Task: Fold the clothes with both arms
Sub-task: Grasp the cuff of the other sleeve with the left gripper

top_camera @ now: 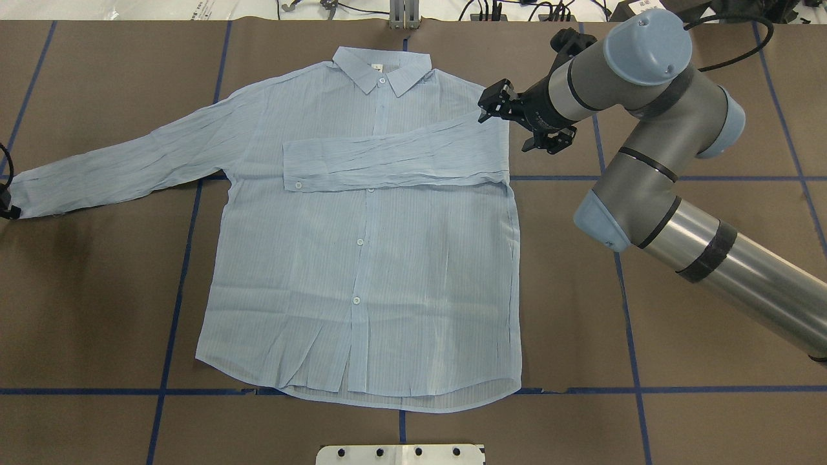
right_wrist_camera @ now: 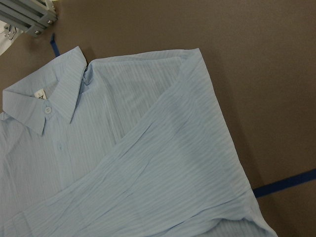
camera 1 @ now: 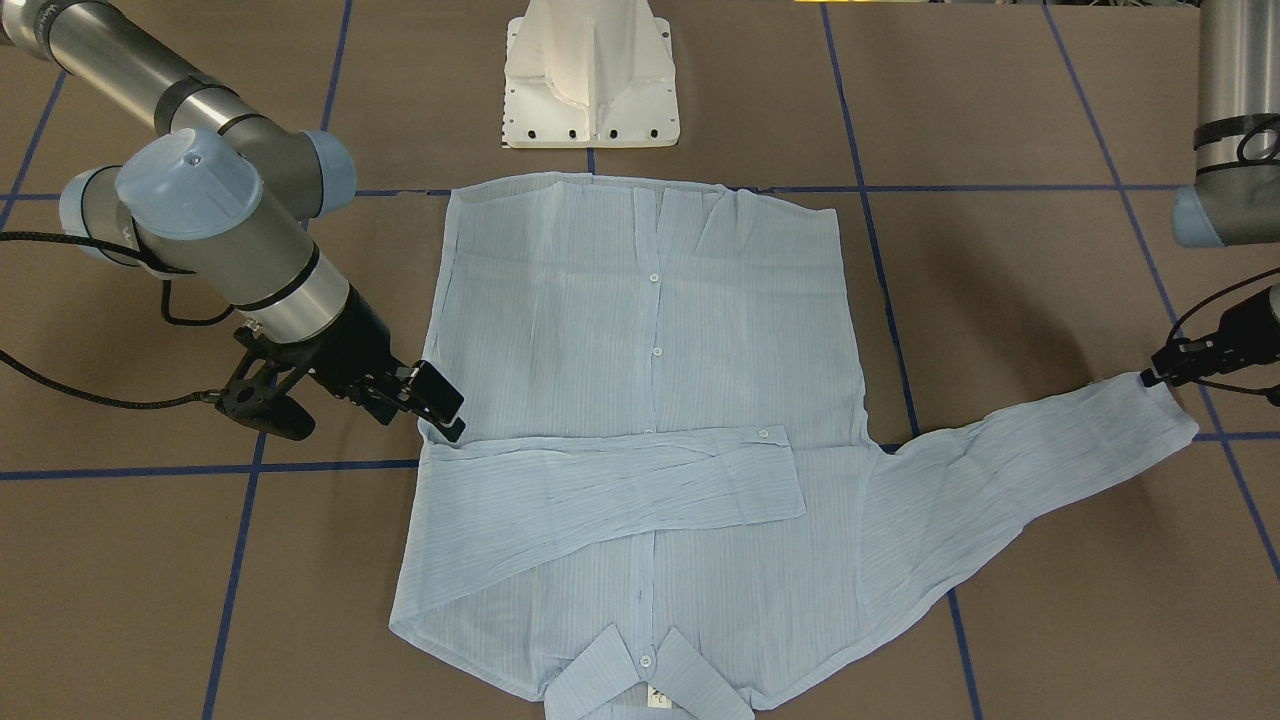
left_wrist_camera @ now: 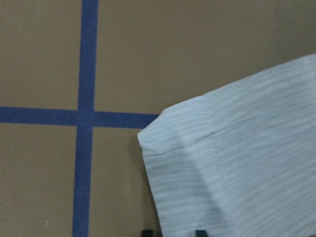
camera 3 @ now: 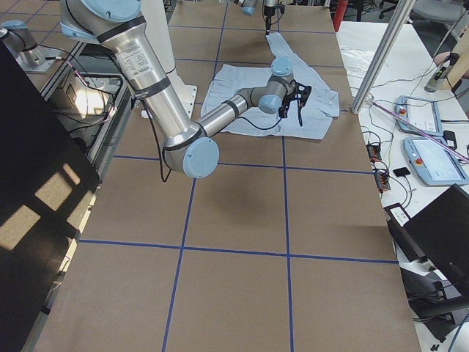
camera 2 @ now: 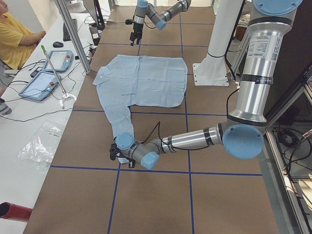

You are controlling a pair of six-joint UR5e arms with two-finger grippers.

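Observation:
Next, the left gripper releases the outstretched cuff on the folded sleeve, between the piece of cloth with the buttons and the robot's right gripper (camera 1: 549, 454).
The pale blue shirt (top_camera: 362, 258) lies flat and buttoned on the brown table, collar (top_camera: 381, 68) on the far side from the robot. One sleeve (top_camera: 394, 158) is folded across the chest. The other sleeve (top_camera: 129, 161) stretches out to the side. My right gripper (top_camera: 492, 103) is open and empty, just off the shirt's shoulder edge; it also shows in the front view (camera 1: 440, 405). My left gripper (camera 1: 1150, 378) is at the outstretched cuff (left_wrist_camera: 237, 148) and seems shut on it. Its fingertips (left_wrist_camera: 146, 232) barely show at the left wrist view's bottom edge.
The white pedestal base (camera 1: 592, 75) stands behind the shirt's hem. Blue tape lines (top_camera: 181, 258) cross the table. An operator in yellow (camera 2: 14, 39) sits beside a side table with tablets (camera 2: 44, 83).

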